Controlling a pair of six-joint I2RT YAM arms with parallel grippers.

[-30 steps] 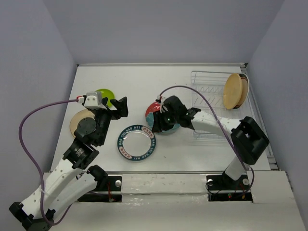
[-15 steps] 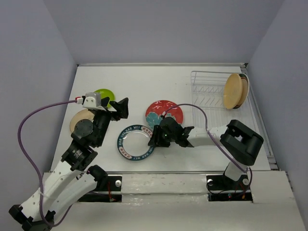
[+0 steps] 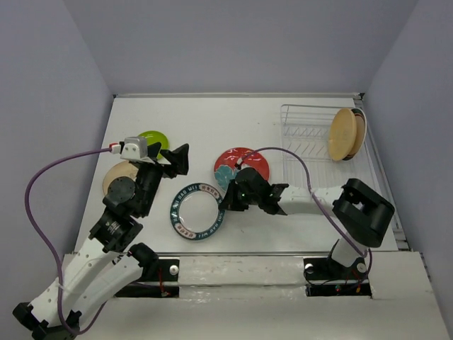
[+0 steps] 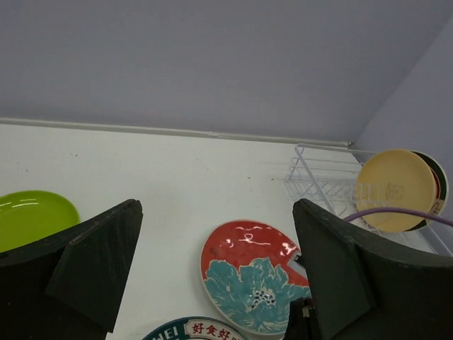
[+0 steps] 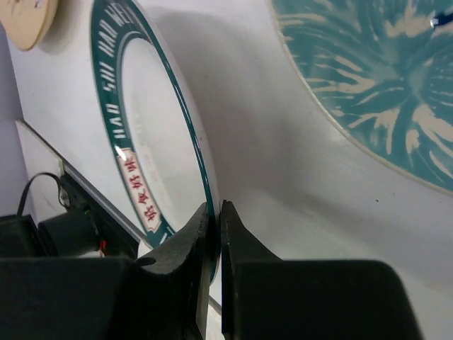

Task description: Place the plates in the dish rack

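Note:
The white plate with the dark teal rim will go down from my right gripper beside the upright tan plate in the dish rack [image 3: 326, 137].
A white plate with a dark teal rim [image 3: 199, 211] is held tilted up at the table's middle front. My right gripper [image 3: 225, 202] is shut on its right rim; in the right wrist view the fingertips [image 5: 216, 212] pinch the teal edge [image 5: 152, 142]. Just behind it lies the red plate with teal flowers [image 3: 244, 161] [image 5: 368, 85]. My left gripper [image 3: 177, 159] [image 4: 216, 212] hangs open above the table with nothing in it. A lime green plate [image 3: 152, 138] and a tan plate [image 3: 117, 176] lie at the left. The dish rack [image 3: 308, 134] holds an upright tan plate [image 3: 343, 133].
Behind the tan plate in the rack stands another plate with a dark rim [image 3: 362, 131]. The rack sits against the right wall [image 3: 410, 106]. The right arm's purple cable [image 3: 283, 154] arcs over the red plate and the rack's near-left corner.
My right gripper moved from over the red plate forward and left to the teal-rimmed plate's right edge and shut on it. The left arm barely moved.

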